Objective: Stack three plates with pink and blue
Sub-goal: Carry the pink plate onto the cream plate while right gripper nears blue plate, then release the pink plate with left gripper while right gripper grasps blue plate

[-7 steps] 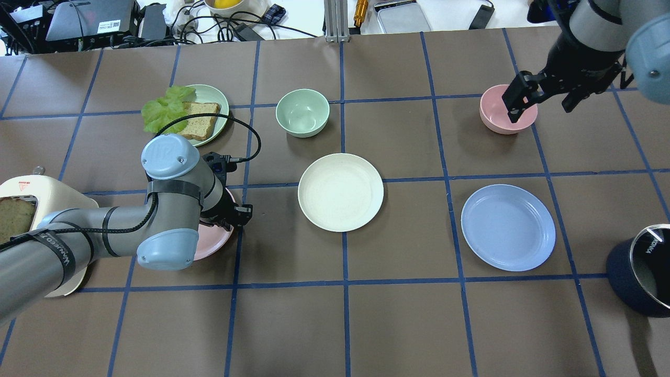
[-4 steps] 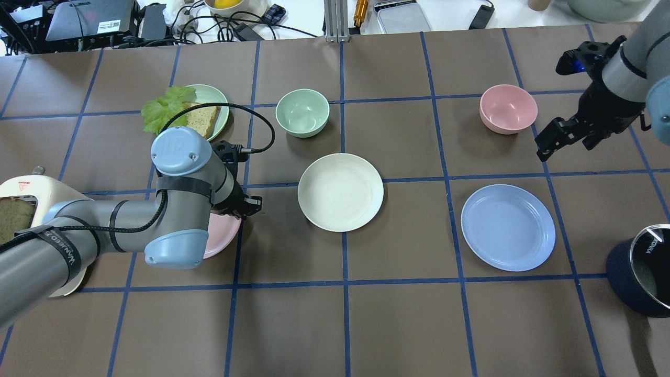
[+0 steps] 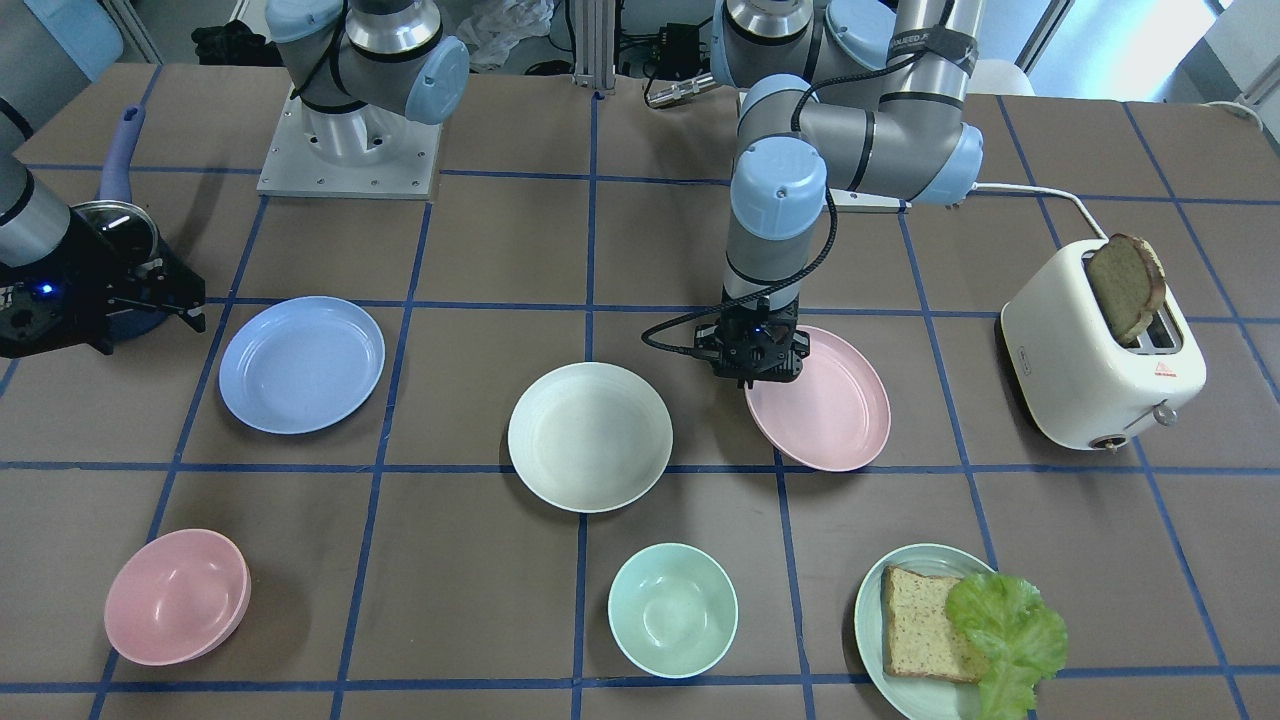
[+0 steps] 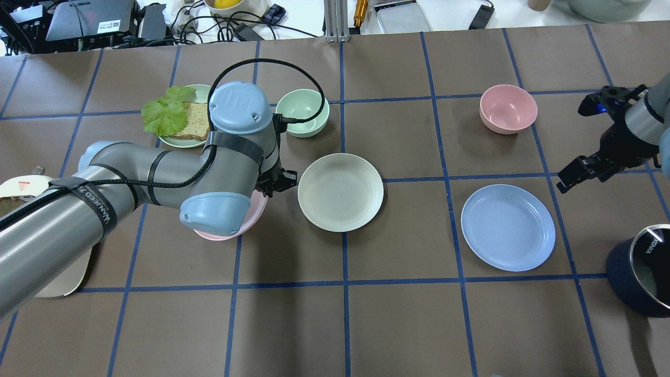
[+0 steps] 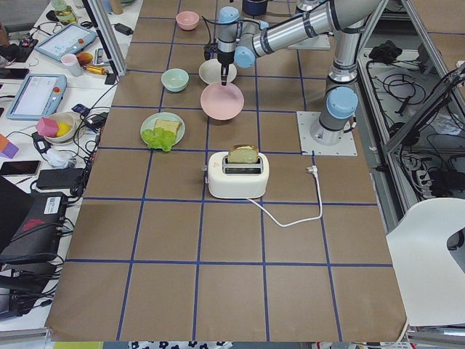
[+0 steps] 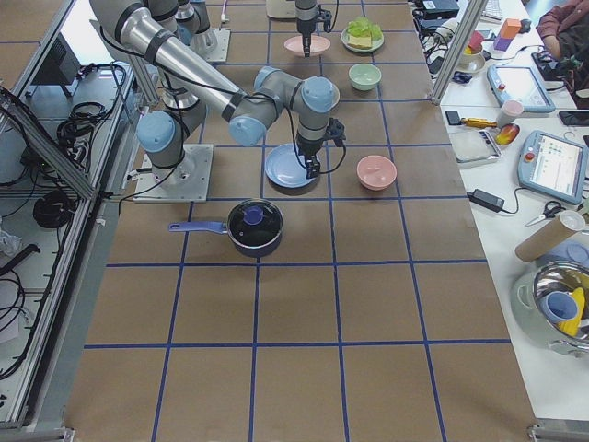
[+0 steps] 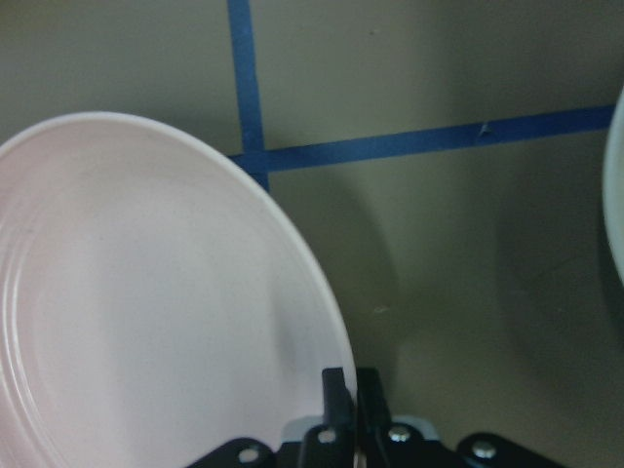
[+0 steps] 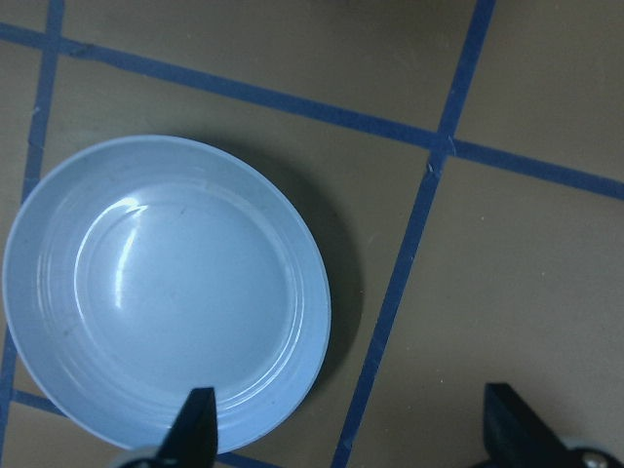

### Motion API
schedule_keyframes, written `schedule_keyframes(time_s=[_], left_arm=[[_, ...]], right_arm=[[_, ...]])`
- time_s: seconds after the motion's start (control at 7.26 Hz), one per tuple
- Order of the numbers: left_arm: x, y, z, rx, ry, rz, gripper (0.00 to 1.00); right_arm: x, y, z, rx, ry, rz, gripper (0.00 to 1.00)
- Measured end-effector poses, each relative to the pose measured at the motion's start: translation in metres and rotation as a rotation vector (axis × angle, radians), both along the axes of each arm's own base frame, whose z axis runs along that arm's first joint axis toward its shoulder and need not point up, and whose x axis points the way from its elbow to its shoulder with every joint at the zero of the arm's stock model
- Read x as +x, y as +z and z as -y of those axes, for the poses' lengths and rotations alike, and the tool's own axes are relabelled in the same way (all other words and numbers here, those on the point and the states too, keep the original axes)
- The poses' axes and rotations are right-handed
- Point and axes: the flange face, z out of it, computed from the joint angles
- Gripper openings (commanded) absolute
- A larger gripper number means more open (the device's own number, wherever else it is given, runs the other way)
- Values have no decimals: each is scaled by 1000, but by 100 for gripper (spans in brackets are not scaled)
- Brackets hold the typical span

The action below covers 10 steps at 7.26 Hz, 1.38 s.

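Observation:
My left gripper is going to set down the pale pink plate, which hangs tilted above the table now. Next, I let go of it on top of the cream-white plate [image 3: 595, 428].
The pale pink plate [image 3: 825, 405] hangs tilted above the table, held by its rim; most of it is hidden under the arm in the overhead view [image 4: 230, 234]. My left gripper [image 3: 755, 358] is shut on that rim, as the left wrist view shows [image 7: 343, 395], just left of the cream-white plate [image 4: 340, 192]. The light blue plate [image 4: 507, 228] lies flat at the right. My right gripper [image 4: 573, 179] hovers open and empty beside its far right edge; the right wrist view shows the blue plate [image 8: 166, 292] below the spread fingers.
A mint bowl [image 4: 302, 112] and a pale green plate [image 3: 868, 620] with bread and lettuce stand behind the left arm. A pink bowl [image 4: 508, 108] is at the back right. A dark pot [image 4: 646, 269] stands at the right edge, and a toaster [image 3: 1100, 360] at the left.
My left arm has carried the pink plate toward the cream plate. My right arm has left the pink bowl and come toward the blue plate.

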Motion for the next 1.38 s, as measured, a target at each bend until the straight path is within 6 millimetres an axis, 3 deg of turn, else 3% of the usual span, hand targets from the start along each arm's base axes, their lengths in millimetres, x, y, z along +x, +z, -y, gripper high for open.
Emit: schedule_keyframes(time_s=[0.41, 0.69, 0.83, 0.96, 1.38], left_arm=[[-113, 17, 3, -49, 80, -40, 0], [-170, 5, 3, -60, 83, -47, 0], [-191, -8, 0, -58, 68, -32, 0], [-203, -22, -2, -58, 55, -11, 0], [-217, -43, 4, -59, 47, 12, 0]], right_arm=[[-11, -34, -19, -14, -12, 24, 79], [-13, -50, -18, 1, -62, 54, 72], [-12, -55, -17, 0, -80, 77, 70], [-10, -59, -16, -2, -91, 99, 62], [-12, -74, -11, 12, -141, 121, 63]])
